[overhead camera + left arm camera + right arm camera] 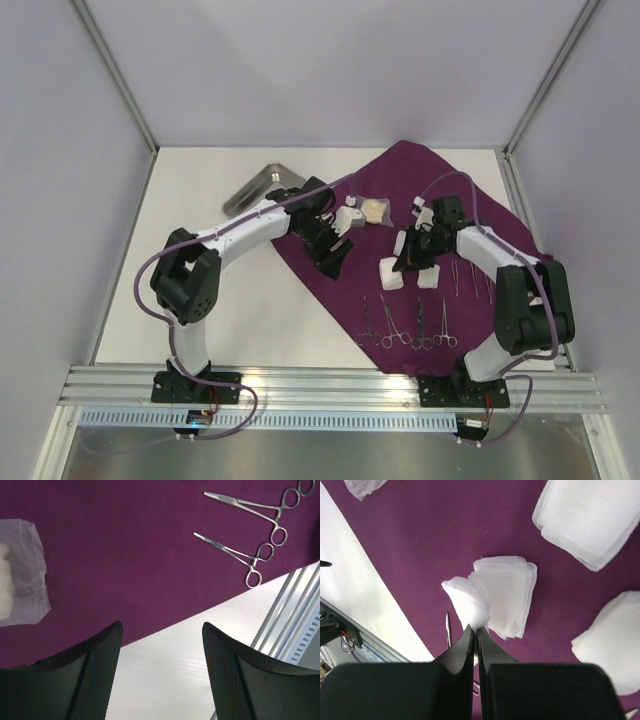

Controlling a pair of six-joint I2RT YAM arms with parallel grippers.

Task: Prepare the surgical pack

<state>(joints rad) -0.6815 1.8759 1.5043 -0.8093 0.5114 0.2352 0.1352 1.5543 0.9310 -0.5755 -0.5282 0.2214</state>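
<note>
The robot's right gripper pinches just a top fold of the gauze pad while the layers beneath still lie flat, so it should open and pinch all the gauze pad's layers together (pixel 507 600).
The purple cloth (pixel 440 190) lies spread on the table, with the steel tray (pixel 262 186) off its far left corner. Several steel clamps (pixel 400 325) sit in a row along the cloth's near edge. My right gripper (pixel 476 628) is shut on just a top fold of a white gauze pad (pixel 470 600), with the layers beneath still flat on the purple cloth (pixel 510 592). More gauze pads (pixel 587 515) lie around it. My left gripper (pixel 162 630) hangs open and empty over the cloth's left edge (pixel 125 555), with two clamps (pixel 235 555) beyond it.
A gauze pad in a clear wrapper (pixel 20 575) lies on the cloth right of my left gripper. Bare white table (pixel 200 200) runs along the cloth's left side. An aluminium rail (pixel 330 385) crosses the near edge. Enclosure walls stand around the table.
</note>
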